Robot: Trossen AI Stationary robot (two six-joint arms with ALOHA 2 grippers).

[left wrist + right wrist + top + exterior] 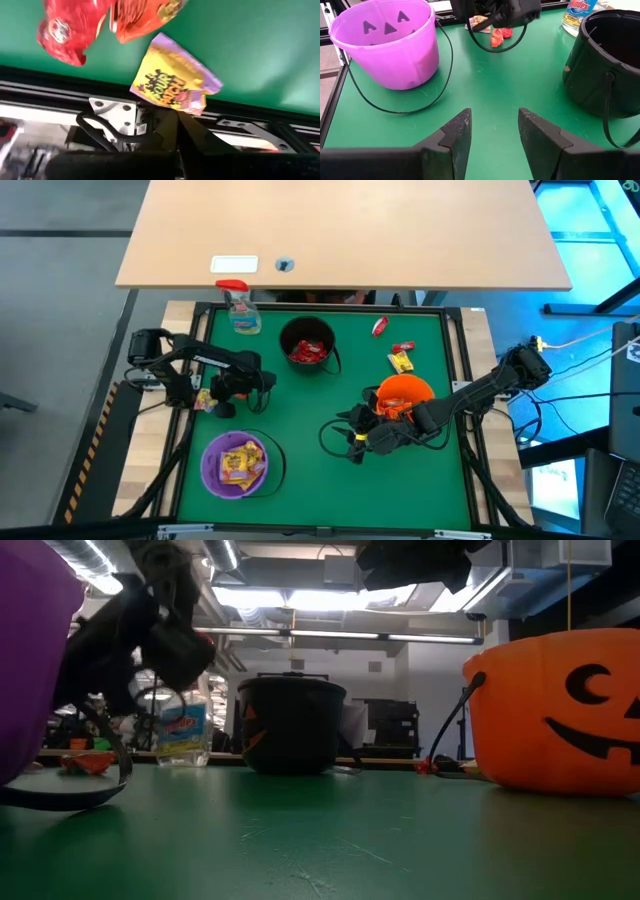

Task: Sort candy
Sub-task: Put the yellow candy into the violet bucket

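My left fingers are shut and still above the yellow packet; next I should open them, lower and grip the packet (174,79) before carrying it to the purple bucket.
My left gripper (214,394) stands at the mat's left edge, shut above a yellow candy packet (172,75). A red packet (65,30) and an orange-red packet (145,15) lie on the green mat just beyond it. More candy lies loose at the far right (400,360). The purple bucket (238,465) holds yellow packets and the black bucket (308,345) holds red ones. My right gripper (495,132) hangs open in front of the orange bucket (404,394), nothing between its fingers. My left gripper has nothing between its two fingers (167,125) and doesn't hold the yellow packet yet. The fingers slant down from above. The packet lies beyond the fingertips, at the mat's edge by the table rail, and hasn't been lifted.
A clear spray bottle (240,310) with a red top stands at the mat's far left. The black frame rail (250,125) runs along the mat's edge close under my left gripper. Bare green mat (495,85) lies between the purple and black buckets.
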